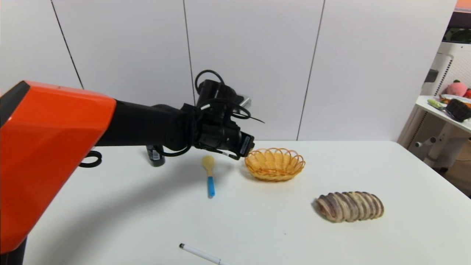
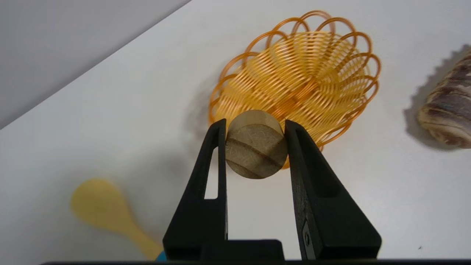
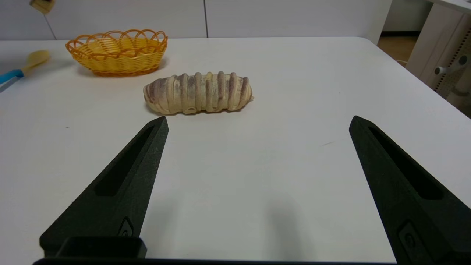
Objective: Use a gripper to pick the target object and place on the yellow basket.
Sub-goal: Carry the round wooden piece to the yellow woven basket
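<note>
Next, my left gripper will release the target object from above the yellow basket (image 1: 265,170) (image 2: 294,119), so that it drops toward the end of the basket that is closer to the spoon. The object is still above the table.
My left gripper (image 2: 254,125) is shut on the target object (image 2: 256,145), a small round tan lump with darker stripes, pinched between both fingertips. In the head view the left gripper (image 1: 241,149) hangs above the table just left of the yellow basket (image 1: 275,163), and the lump is hidden behind the claw. The wicker yellow basket (image 2: 294,77) lies right beyond the held lump and has nothing in it. My right gripper (image 3: 258,119) stands open low over bare table, with the yellow basket (image 3: 117,51) far off from it.
A long striped loaf (image 1: 349,206) lies right of the basket, toward the front. A yellow spoon with a blue handle (image 1: 209,175) lies left of the basket. A white pen (image 1: 202,254) is at the front edge, and a black bottle (image 1: 155,154) is at the back left.
</note>
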`<action>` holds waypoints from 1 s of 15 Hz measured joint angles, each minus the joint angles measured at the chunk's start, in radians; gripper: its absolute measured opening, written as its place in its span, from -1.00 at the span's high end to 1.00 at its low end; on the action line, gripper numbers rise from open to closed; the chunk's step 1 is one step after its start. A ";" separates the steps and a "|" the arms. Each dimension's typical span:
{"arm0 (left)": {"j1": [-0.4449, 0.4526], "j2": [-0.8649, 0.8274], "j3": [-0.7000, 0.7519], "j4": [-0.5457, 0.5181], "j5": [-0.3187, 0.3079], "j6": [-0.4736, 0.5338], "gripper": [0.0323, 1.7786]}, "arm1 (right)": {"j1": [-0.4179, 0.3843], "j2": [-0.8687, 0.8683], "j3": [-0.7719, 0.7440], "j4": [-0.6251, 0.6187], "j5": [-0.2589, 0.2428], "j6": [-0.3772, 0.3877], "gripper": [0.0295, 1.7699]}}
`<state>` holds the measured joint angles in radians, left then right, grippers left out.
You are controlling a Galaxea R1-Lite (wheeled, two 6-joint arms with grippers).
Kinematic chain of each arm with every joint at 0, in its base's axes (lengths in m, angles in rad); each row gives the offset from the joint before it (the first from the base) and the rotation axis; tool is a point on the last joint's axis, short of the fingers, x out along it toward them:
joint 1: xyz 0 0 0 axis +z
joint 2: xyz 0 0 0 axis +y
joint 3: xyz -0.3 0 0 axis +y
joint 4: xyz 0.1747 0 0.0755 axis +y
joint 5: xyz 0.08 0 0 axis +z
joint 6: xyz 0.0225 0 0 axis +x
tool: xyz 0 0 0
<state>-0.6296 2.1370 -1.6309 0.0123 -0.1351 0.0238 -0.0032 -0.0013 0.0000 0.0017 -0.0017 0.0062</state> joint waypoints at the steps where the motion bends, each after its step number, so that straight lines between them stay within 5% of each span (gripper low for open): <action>1: -0.015 0.020 -0.006 -0.038 -0.003 0.000 0.46 | 0.000 0.000 0.000 0.000 0.000 0.000 -0.92; 6: -0.053 0.109 -0.017 -0.226 -0.004 0.002 0.46 | 0.000 0.000 0.000 0.000 0.000 0.000 -0.92; 15: -0.051 0.121 -0.023 -0.184 -0.004 0.008 0.46 | 0.000 0.000 0.000 0.000 0.000 0.000 -0.92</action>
<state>-0.6806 2.2585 -1.6534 -0.1721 -0.1389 0.0321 -0.0032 -0.0013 0.0000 0.0019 -0.0017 0.0057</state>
